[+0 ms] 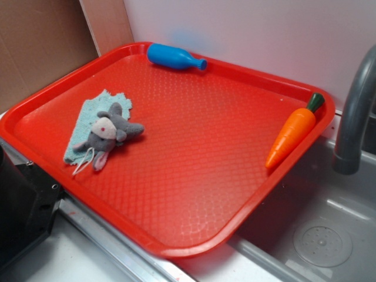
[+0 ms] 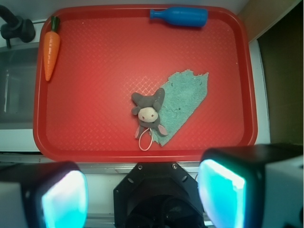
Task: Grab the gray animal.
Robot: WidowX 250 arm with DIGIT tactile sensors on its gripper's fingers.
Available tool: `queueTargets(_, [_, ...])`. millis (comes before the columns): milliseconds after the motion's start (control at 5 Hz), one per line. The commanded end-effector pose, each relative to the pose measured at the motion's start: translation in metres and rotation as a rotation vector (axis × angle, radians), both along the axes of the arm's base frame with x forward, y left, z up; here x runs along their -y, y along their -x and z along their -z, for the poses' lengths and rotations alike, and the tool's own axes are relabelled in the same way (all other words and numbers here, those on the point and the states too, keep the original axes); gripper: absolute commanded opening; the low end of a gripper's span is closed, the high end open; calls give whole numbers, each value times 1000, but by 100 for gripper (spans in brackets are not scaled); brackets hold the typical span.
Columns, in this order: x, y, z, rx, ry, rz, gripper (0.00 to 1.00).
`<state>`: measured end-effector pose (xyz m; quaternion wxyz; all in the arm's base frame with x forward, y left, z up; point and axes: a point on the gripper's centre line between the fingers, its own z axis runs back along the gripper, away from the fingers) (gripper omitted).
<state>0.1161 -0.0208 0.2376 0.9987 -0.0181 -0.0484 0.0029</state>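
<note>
The robot's gripper will next go to the gray animal's head [image 1: 104, 129] [image 2: 148, 115] and close there, with its fingers on both sides of the animal's pale face.
The gray animal [image 1: 108, 133] [image 2: 149, 111], a small plush with a pale face, red nose and a thin white string loop, lies on a light blue-green rag [image 1: 94, 124] [image 2: 183, 102] on the left part of the red tray [image 1: 194, 176] [image 2: 95, 95]. In the wrist view my gripper [image 2: 142, 197] hangs high above the tray's near rim, well short of the toy. Its two fingers [image 2: 61, 199] stand wide apart with nothing between them. In the exterior view only a black part of the robot shows at the lower left; the fingers are out of frame there.
An orange toy carrot [image 1: 292, 136] [image 2: 51, 50] lies by the tray's right rim, and a blue toy bottle [image 1: 173, 57] [image 2: 180, 16] lies at the back rim. A gray faucet [image 1: 355, 111] and sink basin [image 1: 317, 235] sit right of the tray. Cardboard stands behind at the left.
</note>
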Motion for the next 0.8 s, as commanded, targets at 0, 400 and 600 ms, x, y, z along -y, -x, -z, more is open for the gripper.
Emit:
queueTargets(0, [0,0,0,0,0,0,100])
queueTargets(400, [-3,0,-1,0,-8,-23,100])
queueTargets(600, [-6,0,0,-4,0,-40,100])
